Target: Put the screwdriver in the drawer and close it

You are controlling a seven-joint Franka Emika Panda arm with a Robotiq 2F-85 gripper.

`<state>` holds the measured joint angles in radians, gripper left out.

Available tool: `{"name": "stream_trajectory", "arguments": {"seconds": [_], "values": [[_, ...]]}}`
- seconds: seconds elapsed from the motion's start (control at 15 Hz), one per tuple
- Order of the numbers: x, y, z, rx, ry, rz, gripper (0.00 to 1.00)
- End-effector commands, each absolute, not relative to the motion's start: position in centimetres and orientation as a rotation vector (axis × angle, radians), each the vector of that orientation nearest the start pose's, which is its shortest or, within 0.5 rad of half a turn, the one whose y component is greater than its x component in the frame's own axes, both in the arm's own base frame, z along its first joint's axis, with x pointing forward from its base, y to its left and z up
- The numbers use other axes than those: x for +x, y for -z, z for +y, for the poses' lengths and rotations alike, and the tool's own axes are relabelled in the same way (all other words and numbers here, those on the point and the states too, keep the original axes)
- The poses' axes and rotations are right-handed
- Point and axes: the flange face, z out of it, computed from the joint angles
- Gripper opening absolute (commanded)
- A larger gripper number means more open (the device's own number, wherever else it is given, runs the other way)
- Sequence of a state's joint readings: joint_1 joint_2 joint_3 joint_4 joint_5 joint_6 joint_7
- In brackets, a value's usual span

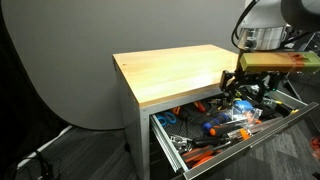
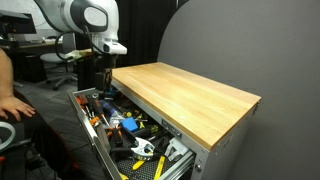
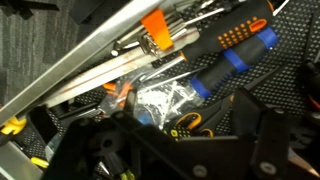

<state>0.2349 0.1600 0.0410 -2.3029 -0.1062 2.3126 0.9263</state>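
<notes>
The outside of the grey drawer's front (image 1: pixel 266 134), toward its far end, should be my gripper's next stop, and I should close there to push the drawer shut.
The wide grey drawer (image 1: pixel 163 138) under the wooden tabletop stands pulled out and full of tools; it shows in both exterior views (image 2: pixel 92 140). My gripper (image 1: pixel 240 84) hangs low over the drawer's far end, next to the table's edge (image 2: pixel 101 80). In the wrist view the two black fingers (image 3: pixel 180 145) stand wide apart and open. Between them, on the drawer's contents, lies a pair of scissors, small and black with yellow-orange loops. I cannot tell if a finger touches it.
An orange-and-black-handled screwdriver (image 3: pixel 235 52), a blue-and-black-handled one and a crumpled clear plastic bag (image 3: pixel 160 100) lie beside the fingers. The drawer's metal rail (image 3: pixel 80 62) crosses the wrist view. The wooden tabletop (image 1: pixel 175 70) overhangs the drawer. A person's arm (image 2: pixel 8 100) is at the frame edge.
</notes>
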Motion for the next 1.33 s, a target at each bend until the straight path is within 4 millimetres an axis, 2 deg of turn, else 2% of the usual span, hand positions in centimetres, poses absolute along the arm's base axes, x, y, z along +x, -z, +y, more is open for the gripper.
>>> {"name": "stream_trajectory", "arguments": {"seconds": [0.0, 0.33, 0.53, 1.07, 1.13, 1.2, 1.27], "values": [[45.9, -28.1, 11.1, -3.166, -0.249, 0.891, 1.00], [43.7, -27.7, 8.2, -3.125, -0.315, 0.688, 1.00], [42.5, -26.0, 7.5, -3.092, -0.319, 0.702, 1.00], [39.7, -21.4, 6.6, -3.086, -0.387, 0.906, 1.00], [39.6, -20.9, 6.6, -3.086, -0.387, 0.920, 0.75], [39.6, -20.4, 6.6, -3.087, -0.394, 0.927, 0.74], [39.5, -20.1, 6.6, -3.087, -0.407, 0.932, 0.66]]}}
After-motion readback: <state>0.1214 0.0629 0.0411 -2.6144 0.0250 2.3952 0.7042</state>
